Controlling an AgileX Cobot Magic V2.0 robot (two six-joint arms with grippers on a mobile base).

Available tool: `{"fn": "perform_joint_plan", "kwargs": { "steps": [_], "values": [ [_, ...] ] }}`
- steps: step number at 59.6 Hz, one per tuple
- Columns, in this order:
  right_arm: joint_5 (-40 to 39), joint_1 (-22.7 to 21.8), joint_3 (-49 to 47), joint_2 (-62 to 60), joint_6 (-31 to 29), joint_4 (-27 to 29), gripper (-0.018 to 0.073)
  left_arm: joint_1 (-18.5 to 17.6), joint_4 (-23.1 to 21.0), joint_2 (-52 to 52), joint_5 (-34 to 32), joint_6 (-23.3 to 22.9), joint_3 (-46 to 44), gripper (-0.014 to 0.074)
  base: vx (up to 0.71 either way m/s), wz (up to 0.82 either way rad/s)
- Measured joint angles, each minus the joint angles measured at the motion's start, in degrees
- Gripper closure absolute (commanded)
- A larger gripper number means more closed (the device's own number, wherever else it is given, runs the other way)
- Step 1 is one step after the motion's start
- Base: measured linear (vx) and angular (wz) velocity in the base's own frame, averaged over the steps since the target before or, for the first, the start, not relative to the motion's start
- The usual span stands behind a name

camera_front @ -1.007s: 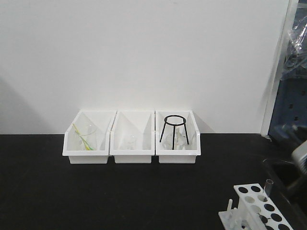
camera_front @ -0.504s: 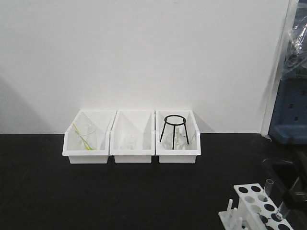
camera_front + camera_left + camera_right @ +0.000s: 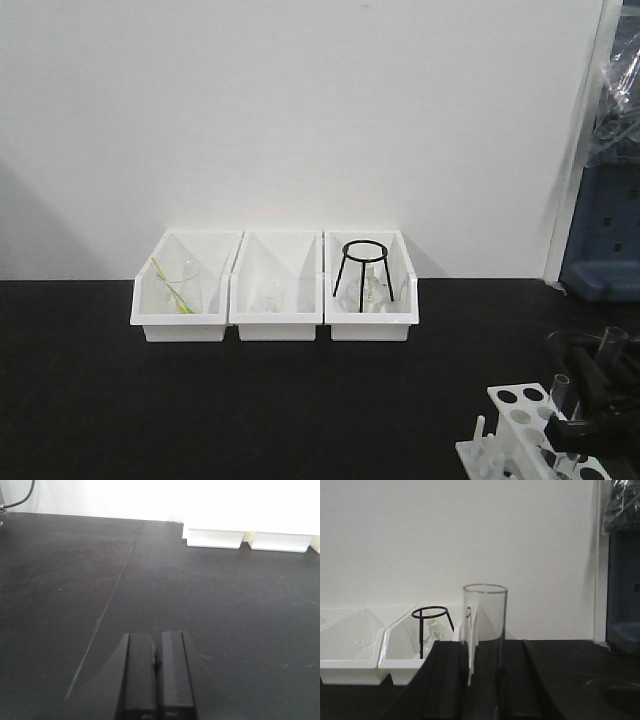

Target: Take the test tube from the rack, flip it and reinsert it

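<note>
The right gripper will release the test tube in a white rack hole (image 3: 543, 446) along the peg side, near the shorter tube.
The white rack (image 3: 528, 425) with round holes sits at the bottom right of the front view, partly cut off by the frame. The clear test tube (image 3: 559, 391) stands upright in it, open rim up. My right gripper (image 3: 585, 405) has come in from the right holding a second tube. In the right wrist view the second tube (image 3: 485, 615) rises between the two black fingers (image 3: 447, 680), which press its sides; my right gripper (image 3: 485, 647) is shut on it. My left gripper (image 3: 156, 639) hovers shut and empty over the black table (image 3: 225, 605), far from the rack.
Three white open-fronted bins (image 3: 275, 295) stand in a row against the back wall; the right one holds a black ring tripod (image 3: 363, 265), the others glassware. A blue cabinet (image 3: 605, 240) stands at the far right. The bins' fronts (image 3: 215, 537) show ahead of the left gripper.
The right arm has swung in from the right edge and its black fingers now hold the second tube, slanted over the rack. The second tube has moved in with the gripper; the rack has not moved.
</note>
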Motion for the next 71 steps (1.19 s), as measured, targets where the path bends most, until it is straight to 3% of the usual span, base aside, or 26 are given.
{"fn": "perform_joint_plan", "kwargs": {
  "steps": [39, 71],
  "values": [
    [-0.5, 0.0, -4.7, 3.1, -0.2, -1.1, 0.0565, 0.0, 0.0, 0.0, 0.0, 0.0, 0.0, 0.0603, 0.0, 0.0],
    [-0.8, 0.0, -4.8, 15.1, 0.0, -2.7, 0.0565, 0.0, 0.0, 0.0, 0.0, 0.0, 0.0, 0.0603, 0.0, 0.0]
  ]
}}
